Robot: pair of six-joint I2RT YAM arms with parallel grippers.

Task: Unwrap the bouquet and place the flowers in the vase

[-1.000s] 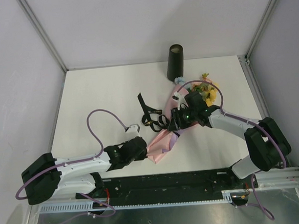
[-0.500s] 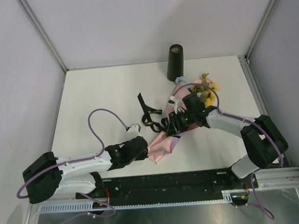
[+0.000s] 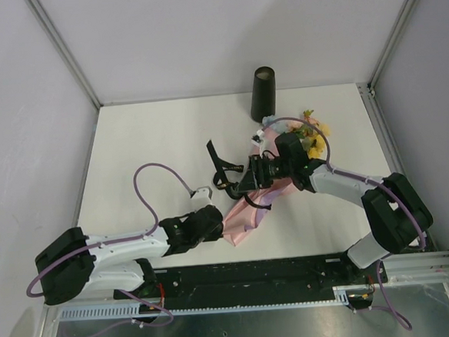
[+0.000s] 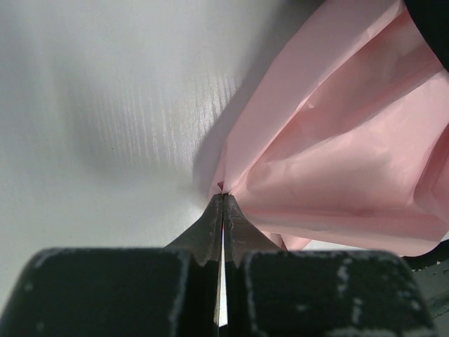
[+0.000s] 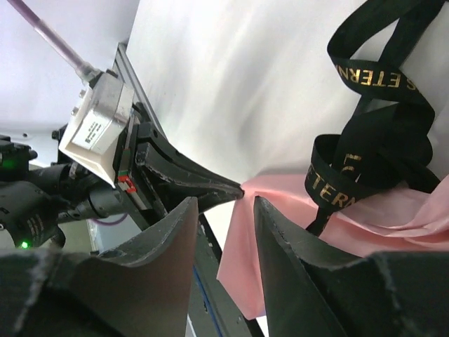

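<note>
The near part of the black ribbon (image 3: 261, 206), where the ribbon crosses the pink paper below its loops, should be gripped next by my right gripper.
The bouquet (image 3: 266, 190) lies on its side on the table, its flowers (image 3: 312, 137) at the far right end and its pink paper (image 3: 240, 223) spread toward me. My left gripper (image 3: 221, 217) is shut on a corner of that pink paper (image 4: 337, 154), fingertips (image 4: 222, 200) pinching the edge. My right gripper (image 3: 247, 186) hovers open over the bouquet's middle, fingers (image 5: 179, 239) apart with paper and ribbon behind them. The loosened black ribbon (image 5: 372, 133) lies just beside it. The black vase (image 3: 263, 94) stands upright at the back.
The ribbon's loose ends (image 3: 220, 165) trail left over the white table (image 3: 146, 143). Grey walls close in the back and sides. The black rail (image 3: 255, 274) with the arm bases runs along the near edge. My left arm's purple cable (image 3: 145, 193) loops above the table.
My right gripper has shifted left and toward the back along the bouquet, nearer the ribbon, its fingers narrowing briefly then spreading again. My left gripper has kept its pinch on the paper corner.
</note>
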